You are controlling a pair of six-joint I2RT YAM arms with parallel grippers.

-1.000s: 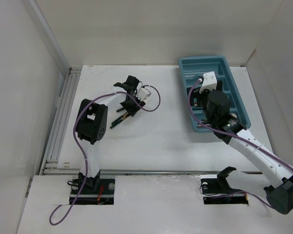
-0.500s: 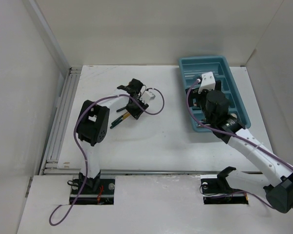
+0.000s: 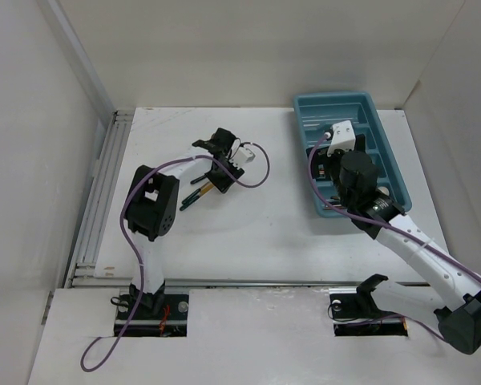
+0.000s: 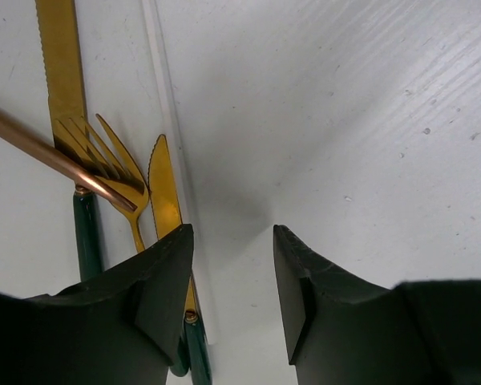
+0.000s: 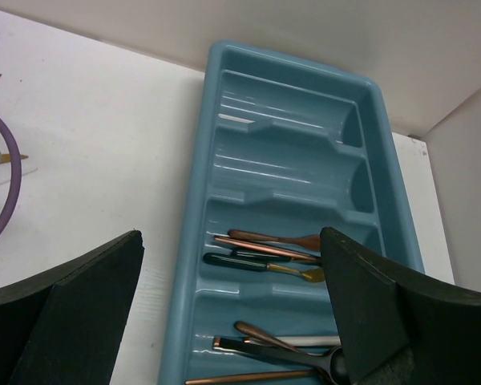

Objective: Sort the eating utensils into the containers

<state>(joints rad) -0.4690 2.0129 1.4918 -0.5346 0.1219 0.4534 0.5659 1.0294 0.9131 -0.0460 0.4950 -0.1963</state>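
The thin white stick is beside one fingertip of my left gripper, with its near end in the gap between the open fingers, so next I should close them and grip the stick alone (image 4: 181, 176).
Loose utensils lie on the table by my left gripper (image 3: 218, 143): a gold fork (image 4: 116, 168), a green-handled gold knife (image 4: 165, 200), a copper stick (image 4: 48, 152) across them, a second gold knife (image 4: 61, 64) and a thin white stick (image 4: 167, 104). My left gripper (image 4: 232, 273) is open, with the near end of the thin white stick between its fingers and the other utensils mostly to its left. My right gripper (image 5: 232, 305) hangs wide open above the teal tray (image 5: 216, 64). The tray's near compartments hold a copper spoon (image 5: 272, 239), a green-handled piece (image 5: 240, 259), a black round-headed spoon (image 5: 305, 365) and others.
The tray (image 3: 305, 108) lies at the table's far right, close to the right wall. Its two far compartments (image 5: 289, 120) hold nothing. A purple cable (image 3: 256, 172) loops beside the left wrist. A metal rail (image 3: 104, 184) runs along the table's left edge.
The left wrist has shifted slightly to the right over the loose utensils, and its jaws stand narrower than before. The right arm has hardly moved.
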